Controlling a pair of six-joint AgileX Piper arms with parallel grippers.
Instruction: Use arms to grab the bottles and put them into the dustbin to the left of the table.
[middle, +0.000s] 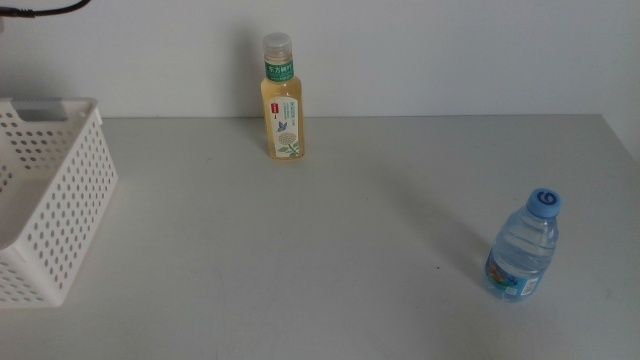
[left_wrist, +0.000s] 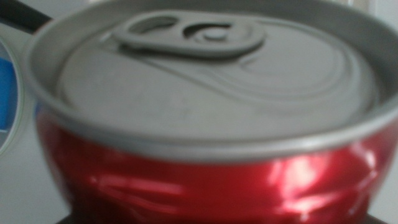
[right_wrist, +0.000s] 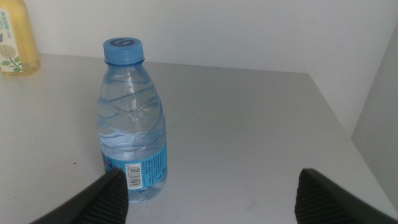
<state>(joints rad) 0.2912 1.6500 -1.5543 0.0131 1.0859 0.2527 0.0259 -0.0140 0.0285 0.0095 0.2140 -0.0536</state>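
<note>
I need to release the red soda can from my left gripper on the white dustbin's bottom (middle: 22, 206), around the middle of the dustbin's width.
A red soda can (left_wrist: 205, 180) with a grey pull-tab lid fills the left wrist view, slightly dented. My left gripper (left_wrist: 217, 221) holds it, with only dark slivers of the jaws showing under it. Neither the can nor this gripper appears in the middle view. The yellowish tea bottle (middle: 281, 100) stands upright at the table's back edge by the wall. Upright at the front right is the small water bottle (middle: 524, 247) (right_wrist: 132, 118). My right gripper (right_wrist: 211, 186) is open just short of it, and the bottle stands ahead of one jaw. The white perforated basket (middle: 60, 200) sits at the left.
The light-grey table (middle: 330, 230) ends at a white wall behind and at an edge on the right (right_wrist: 336, 118). A blurred blue and white shape (left_wrist: 7, 93) shows beside the can. The tea bottle's edge (right_wrist: 15, 37) appears in the right wrist view.
</note>
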